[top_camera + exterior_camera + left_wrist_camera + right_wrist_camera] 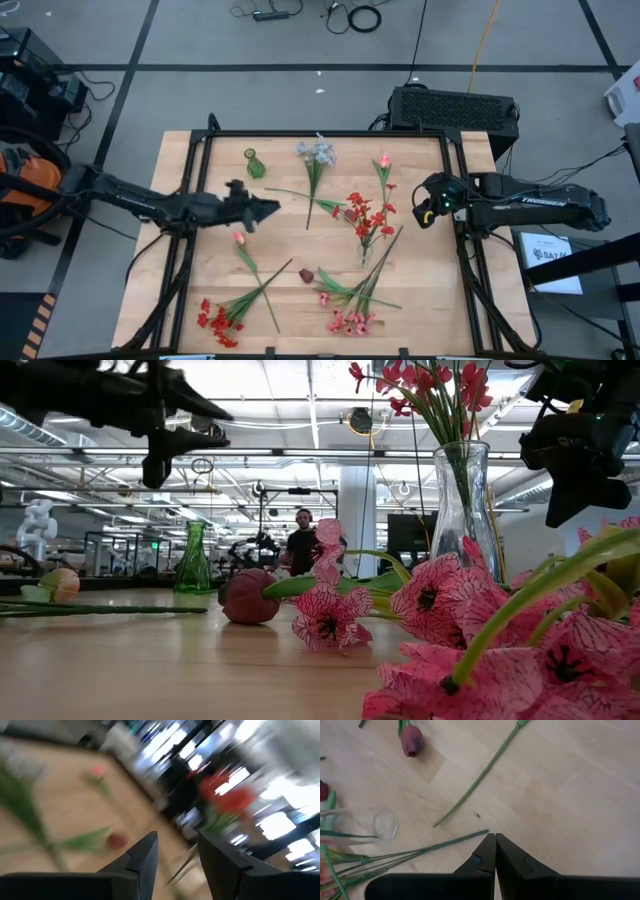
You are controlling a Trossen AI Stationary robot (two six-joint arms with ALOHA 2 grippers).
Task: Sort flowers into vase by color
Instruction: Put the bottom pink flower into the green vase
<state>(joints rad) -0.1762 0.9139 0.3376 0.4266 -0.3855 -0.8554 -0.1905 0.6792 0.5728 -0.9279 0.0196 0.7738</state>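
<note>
The pink tulip beside the lying red spray is next for my left gripper, which should go to it and close on the tulip's leafy stem (248, 259) below its bloom.
Artificial flowers lie scattered flat on the wooden table (200, 290): a pale blue-white spray (318, 155), a pink tulip (385, 162), another pink tulip (240, 238), a red spray (218, 318), a maroon tulip (306, 275) and a pink spray (350, 320). A clear glass vase (465, 500) stands upright with red blooms (368, 212) in it. A small green vase (254, 165) stands empty near the far edge. My left gripper (268, 208) hovers open above mid-table, holding nothing. My right gripper (420, 205) hangs shut over the right side, beside the clear vase.
A black frame rail (330, 133) borders the table. A black box (455, 108) sits beyond the far right corner. In the right wrist view, bare wood (560, 795) lies under my right gripper (495, 840), with loose green stems (480, 775) nearby.
</note>
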